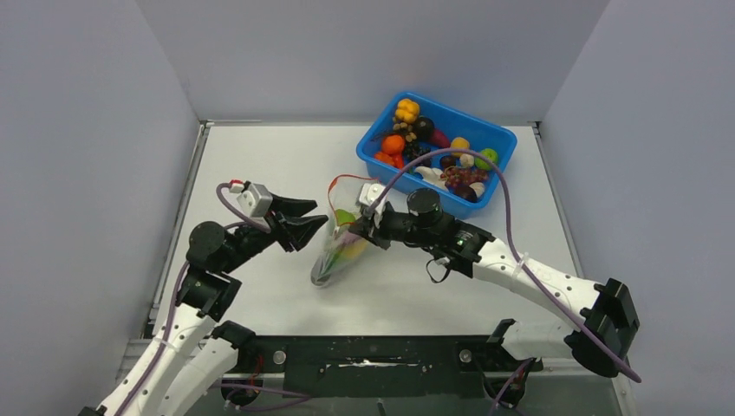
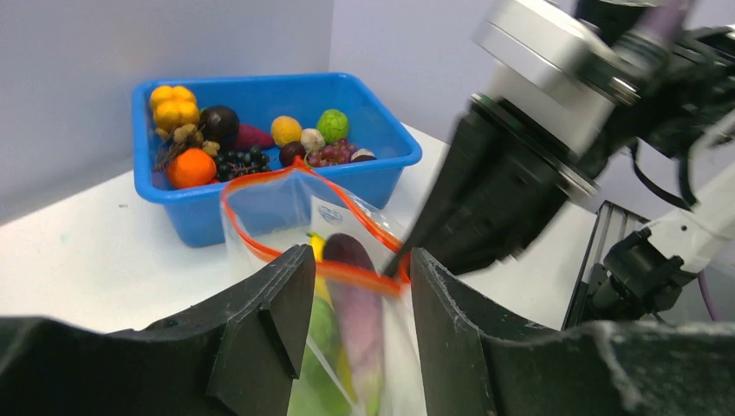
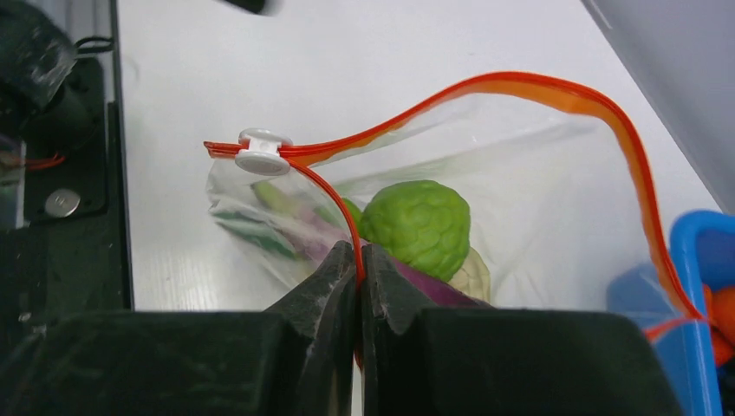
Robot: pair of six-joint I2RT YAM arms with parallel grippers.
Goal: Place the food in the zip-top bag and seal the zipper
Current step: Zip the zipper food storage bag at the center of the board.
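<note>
My left gripper should pinch that end (image 3: 232, 185) of the bag by the white slider, as it hangs loose, before my right gripper takes the slider.
The zip-top bag (image 1: 336, 251) lies mid-table with its mouth open, the red-orange zipper (image 1: 333, 185) arching up. Inside it are a green round fruit (image 3: 418, 227), a purple eggplant (image 2: 355, 290), a yellow banana (image 2: 318, 248) and a long green pod (image 3: 260, 195). My right gripper (image 1: 360, 227) is shut on the near zipper strip (image 3: 358, 258), holding the mouth up. The white slider (image 3: 263, 156) sits at the strip's left end. My left gripper (image 2: 360, 269) is open, and its fingers stand just short of the bag's mouth edge.
A blue bin (image 1: 371, 144) with several more toy fruits stands at the back right, just behind the bag; it also shows in the left wrist view (image 2: 199, 217). The right arm's wrist (image 2: 529, 156) crowds the bag's right side. Grey walls surround the table.
</note>
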